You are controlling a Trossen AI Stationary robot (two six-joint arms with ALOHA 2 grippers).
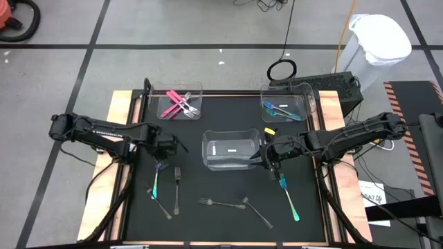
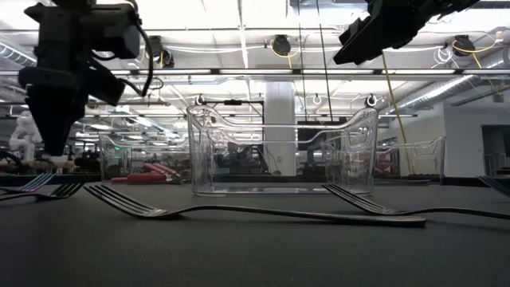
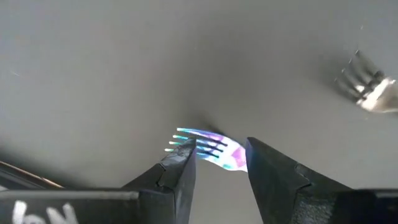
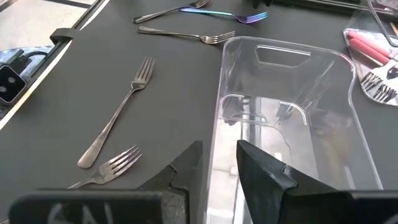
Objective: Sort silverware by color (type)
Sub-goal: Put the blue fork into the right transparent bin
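My left gripper hangs upright with its fingers above the iridescent fork's head. I should tilt it, lower it open and pinch the fork by its tines (image 1: 159, 166).
An iridescent blue-teal fork (image 1: 155, 182) lies flat on the black mat near the left. My left gripper (image 3: 219, 149) points down just above its tines (image 3: 199, 142), open, one finger on each side, touching nothing. My right gripper (image 4: 219, 152) hovers open above the right end of the middle clear bin (image 1: 232, 149), with nothing between its fingers. Another iridescent fork (image 1: 288, 197) lies below it on the mat. Grey forks (image 1: 177, 188) (image 1: 214, 203) (image 1: 257, 211) lie flat along the near part. Pink pieces (image 1: 178, 104) rest in the far left bin, blue ones (image 1: 282, 109) in the far right bin.
Three clear bins stand on the mat: far left (image 1: 197, 88), far right (image 1: 307, 97), and middle. The mat is framed by wooden edges (image 1: 118, 131). A dark box (image 1: 332, 84) and a white bag (image 1: 379, 38) sit off the far right corner.
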